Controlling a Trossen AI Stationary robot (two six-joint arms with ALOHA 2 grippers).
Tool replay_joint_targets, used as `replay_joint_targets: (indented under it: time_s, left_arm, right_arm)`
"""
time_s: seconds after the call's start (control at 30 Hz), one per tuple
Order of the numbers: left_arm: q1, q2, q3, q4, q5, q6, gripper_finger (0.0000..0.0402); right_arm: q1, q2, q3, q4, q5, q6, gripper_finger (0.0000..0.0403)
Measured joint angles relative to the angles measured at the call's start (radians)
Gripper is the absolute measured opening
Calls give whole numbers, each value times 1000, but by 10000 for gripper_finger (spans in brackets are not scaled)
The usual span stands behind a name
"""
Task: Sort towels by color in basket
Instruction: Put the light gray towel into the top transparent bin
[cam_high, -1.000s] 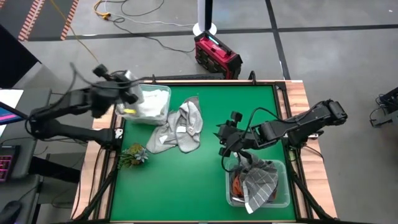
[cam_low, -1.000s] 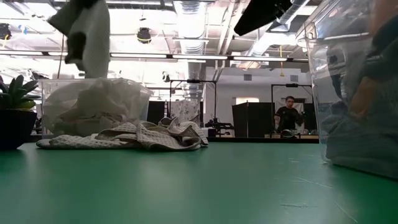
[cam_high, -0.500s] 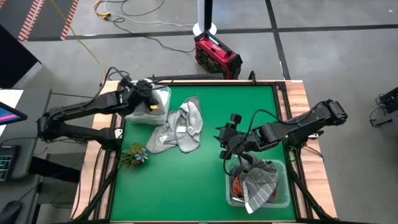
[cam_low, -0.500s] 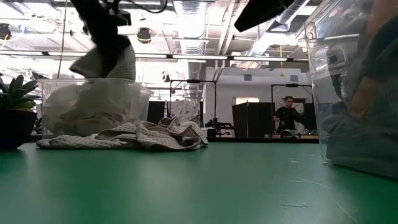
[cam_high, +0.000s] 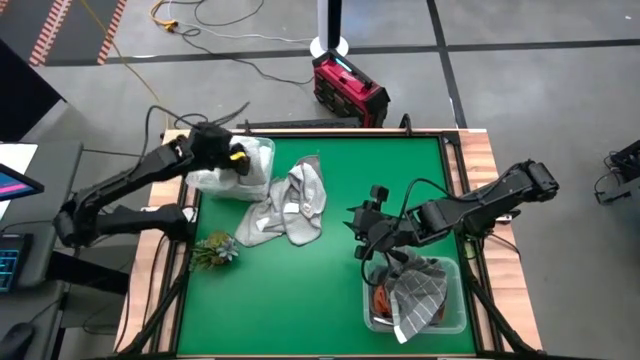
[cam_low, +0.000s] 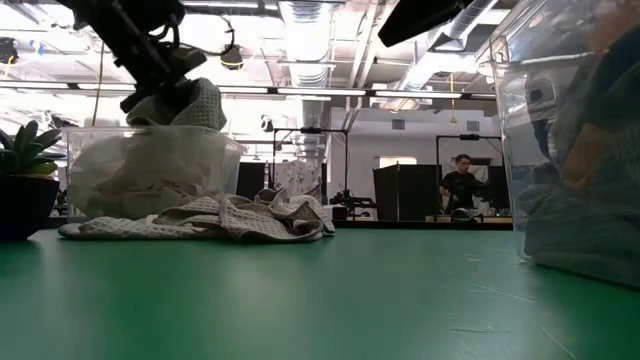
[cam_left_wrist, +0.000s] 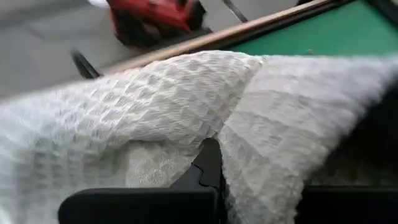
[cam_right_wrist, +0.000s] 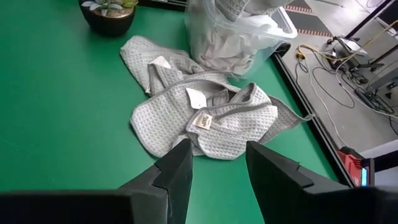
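My left gripper is to put the light grey waffle towel, now just above the bin's heap, down. Next, I lay it on the white towels in the clear bin (cam_high: 244, 174), beside the grey towels.
My left gripper (cam_high: 228, 155) hangs over the clear bin (cam_high: 262, 150) at the table's far left, shut on a light grey waffle towel (cam_low: 190, 105) just above the bin's heap of white towels (cam_low: 140, 170). Two light grey towels (cam_high: 290, 205) lie crumpled on the green mat beside that bin. My right gripper (cam_right_wrist: 217, 171) is open and empty, hovering near the far edge of the clear bin (cam_high: 458, 300) at the near right. That bin holds a grey checked towel (cam_high: 415, 290) and a rust orange one (cam_high: 380, 297). My left gripper pinches the held light grey towel by a bunched fold (cam_left_wrist: 186, 143), coming from above and slanting from the table's left. The cloth drapes over and around the fingers (cam_left_wrist: 208, 168) and hides the exact spot. Its lower part hangs slack just above the bin's heap of towels.
A small potted green sprig (cam_high: 215, 248) stands at the table's left edge, near the grey towels. Black rails (cam_high: 470, 150) frame the mat. A red box (cam_high: 348, 88) and cables lie on the floor beyond the far edge. A person (cam_low: 462, 185) stands far back in the room.
My left gripper has swung from beyond the table's left edge toward the right and come down over the left bin, carrying the held light grey towel. The towel hung high above the bin and now sits bunched just over the heap. My right arm has kept still.
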Motion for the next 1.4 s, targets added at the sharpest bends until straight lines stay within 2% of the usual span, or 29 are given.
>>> replay_joint_targets:
  time_s: [0.13,0.3,0.47,0.73,0.83,1.1,1.4]
  left_arm:
    - [102,51,31,-86,134,-70,0]
    - [136,166,38,-176,189,-76,0]
    - [127,294,38,-171,184,-69,0]
    - [61,463,41,-158,41,-81,0]
    - [45,498,43,-155,23,-52,7]
    - [-5,489,40,-175,-11,38,73]
    - [-24,352,36,-198,2,102,170]
  right_arm:
    - [0,0,0,-1,-2,10,179]
    - [6,0,0,-2,-2,8,179]
    - [6,0,0,-2,-2,-11,179]
    - [5,0,0,-2,-2,-25,179]
    - [5,0,0,-3,-2,-25,179]
    - [6,0,0,-16,-2,-4,179]
    - [7,0,0,-36,-1,19,179]
